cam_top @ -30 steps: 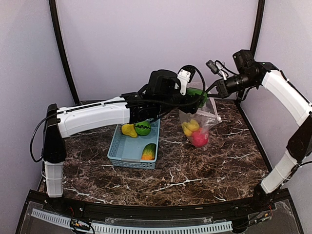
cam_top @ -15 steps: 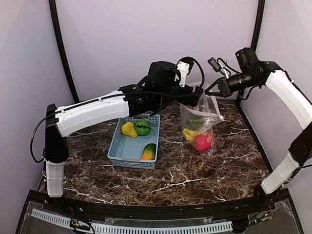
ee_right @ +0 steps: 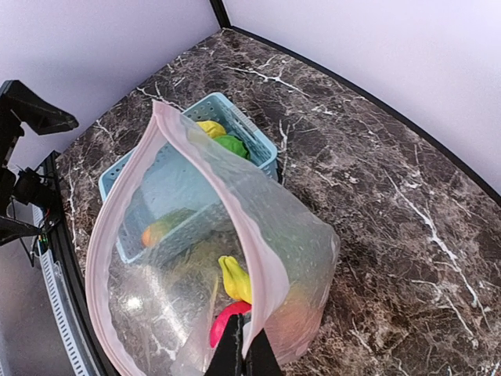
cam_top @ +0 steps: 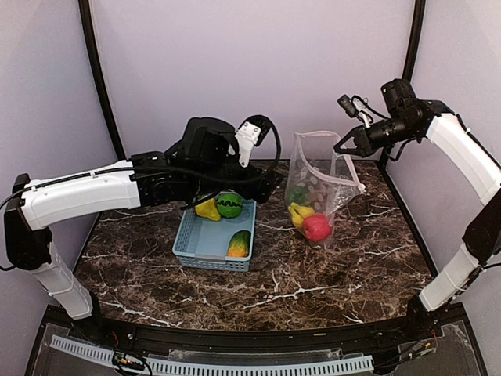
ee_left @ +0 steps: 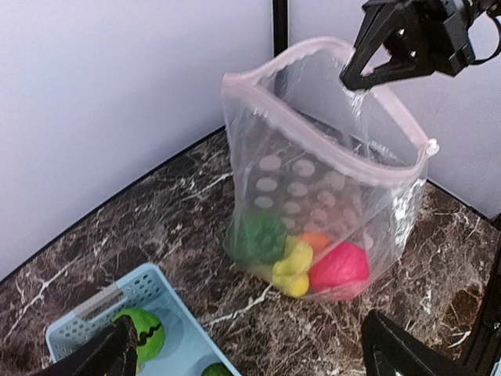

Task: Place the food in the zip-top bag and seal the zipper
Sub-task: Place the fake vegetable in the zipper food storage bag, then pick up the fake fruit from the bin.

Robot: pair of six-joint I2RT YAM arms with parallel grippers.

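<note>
The light blue basket has a green-and-orange piece at its near end, and my left gripper should close on the middle of the green-and-orange piece (cam_top: 239, 244).
The clear zip-top bag (cam_top: 321, 176) stands open on the table. My right gripper (cam_top: 342, 149) is shut on its pinkish zipper strip (ee_left: 313, 139) and holds the mouth up; the pinch also shows in the right wrist view (ee_right: 244, 352). In the bag lie a green pepper (ee_left: 262, 237), a yellow banana (ee_left: 292, 266), a pink-red ball (ee_left: 338, 268) and an orange (ee_left: 315, 240). My left gripper (cam_top: 264, 186) is open and empty, between the bag and the basket. A yellow pear (cam_top: 207, 209) and a striped melon (cam_top: 229, 206) lie in the basket.
The light blue slatted basket (cam_top: 188, 247) sits left of the bag and also holds a green-and-orange piece (cam_top: 239, 243). The back wall and black corner post stand close behind the bag. A small white slider tab (ee_left: 430, 146) sits at the strip's right end.
The green pepper has dropped from the bag's mouth to its bottom. My left arm has pulled back to the left, away from the bag. The right gripper still holds the rim.
</note>
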